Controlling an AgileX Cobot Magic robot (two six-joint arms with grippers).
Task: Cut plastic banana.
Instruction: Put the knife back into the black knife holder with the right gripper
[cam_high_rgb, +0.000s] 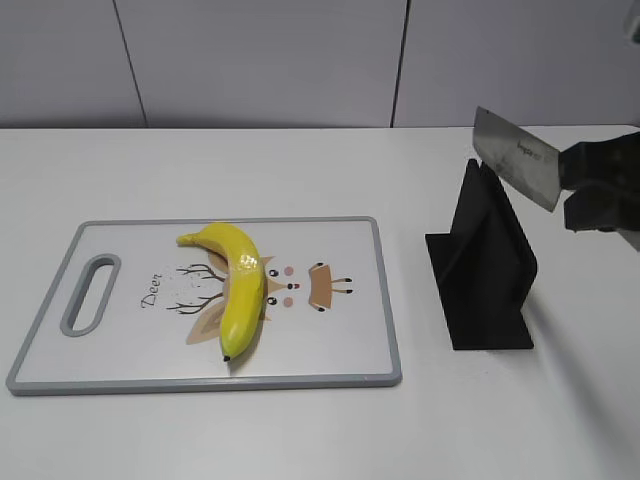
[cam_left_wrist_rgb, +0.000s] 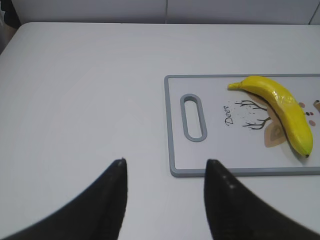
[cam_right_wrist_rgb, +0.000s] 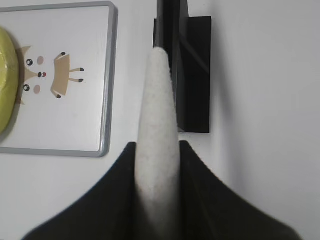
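Note:
Next, my right gripper releases the steel cleaver in the slot (cam_high_rgb: 512, 228) (cam_right_wrist_rgb: 170, 35) between the upright panels of the black knife stand.
The plastic banana (cam_high_rgb: 238, 287) is glossy yellow and lies curved on the white cutting board (cam_high_rgb: 120, 350), near its middle. It also shows in the left wrist view (cam_left_wrist_rgb: 285, 108) and at the left edge of the right wrist view (cam_right_wrist_rgb: 6, 85). My right gripper (cam_high_rgb: 590, 190) is shut on the handle of a steel cleaver (cam_high_rgb: 518, 157), held in the air above the black knife stand (cam_high_rgb: 485, 265), right of the board. In the right wrist view the cleaver (cam_right_wrist_rgb: 159, 125) sits between the fingers (cam_right_wrist_rgb: 157, 150). My left gripper (cam_left_wrist_rgb: 165, 162) is open and empty, over bare table left of the board.
The cutting board (cam_left_wrist_rgb: 172, 130) has a grey rim, a handle slot (cam_left_wrist_rgb: 193, 117) at its left end and a deer drawing. The black knife stand (cam_right_wrist_rgb: 192, 75) stands on the white table right of the board. A grey wall runs behind the table.

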